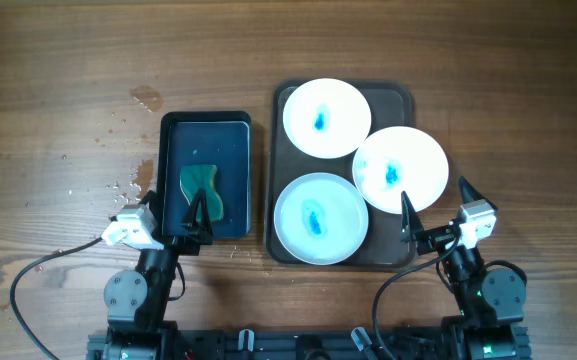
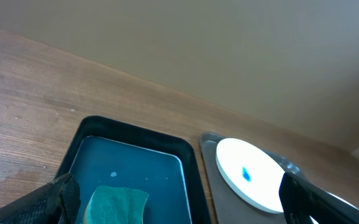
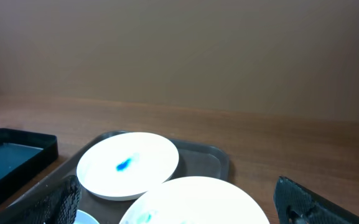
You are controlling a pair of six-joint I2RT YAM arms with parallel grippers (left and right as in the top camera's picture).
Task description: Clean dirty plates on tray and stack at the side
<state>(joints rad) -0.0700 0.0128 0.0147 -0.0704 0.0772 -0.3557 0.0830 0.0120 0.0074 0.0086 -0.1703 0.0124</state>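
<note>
Next, I close my right gripper on the front plate's rim (image 1: 365, 211), on the side of the plate away from the black tray, so that it stays steady for wiping.
Three white plates lie on the dark brown tray (image 1: 392, 97), each with a blue smear: one at the back (image 1: 326, 117), one at the right (image 1: 400, 168) overlapping the tray's right rim, one at the front (image 1: 320, 217). My left gripper (image 1: 199, 215) is open and empty above the near end of the black tray of blue water (image 1: 206, 124), over a green sponge (image 1: 202, 186). My right gripper (image 1: 436, 208) is open and empty at the near right edge of the right plate. In the right wrist view the back plate (image 3: 128, 163) and right plate (image 3: 195, 200) show.
Water drops (image 1: 146, 97) lie on the wooden table left of the black tray. In the left wrist view the sponge (image 2: 118, 205) lies in the blue water, with the back plate (image 2: 251, 174) to its right. Cables trail near the front edge.
</note>
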